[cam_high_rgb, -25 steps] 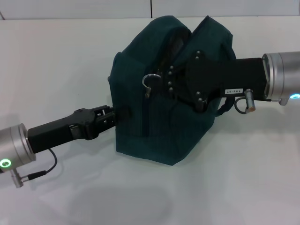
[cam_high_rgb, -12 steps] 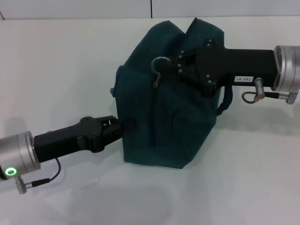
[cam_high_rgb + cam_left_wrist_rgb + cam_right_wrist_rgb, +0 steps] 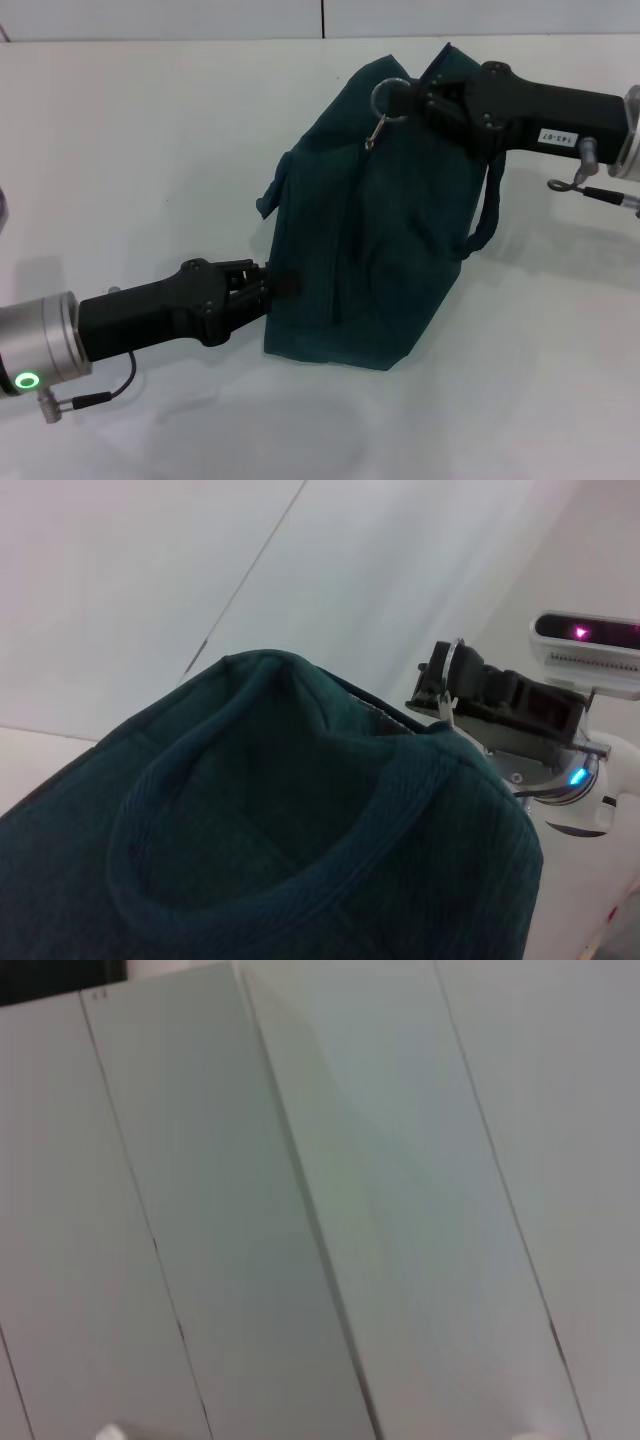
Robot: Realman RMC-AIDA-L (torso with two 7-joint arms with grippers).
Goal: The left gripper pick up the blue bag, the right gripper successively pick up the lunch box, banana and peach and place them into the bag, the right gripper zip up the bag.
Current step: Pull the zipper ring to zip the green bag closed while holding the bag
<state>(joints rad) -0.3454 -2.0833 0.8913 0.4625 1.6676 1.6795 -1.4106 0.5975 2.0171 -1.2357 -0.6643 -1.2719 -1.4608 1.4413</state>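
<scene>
The robot's left gripper holds the blue bag far from the ring pull, so it should take the bag's side nearer the ring pull [image 3: 288,232] before the right gripper zips.
The blue bag [image 3: 380,250] stands on the white table, leaning, its top drawn together. My left gripper [image 3: 264,286] is shut on the bag's lower near-left edge. My right gripper [image 3: 414,98] is at the bag's top, shut on the metal ring pull [image 3: 386,98] of the zipper, with a small clip hanging under the ring. One loop handle [image 3: 486,215] hangs on the bag's right side. In the left wrist view the bag's fabric [image 3: 280,830] fills the lower part, with the right gripper [image 3: 445,685] beyond it. The lunch box, banana and peach are out of view.
The white table [image 3: 130,150] spreads around the bag, with a white wall at the back. The right wrist view shows only pale wall panels [image 3: 320,1200]. My right wrist camera [image 3: 590,650] shows in the left wrist view.
My right gripper has moved back and to the right along the bag's top with the ring pull. The bag has shifted right and leans more. My left gripper has moved nearer the front.
</scene>
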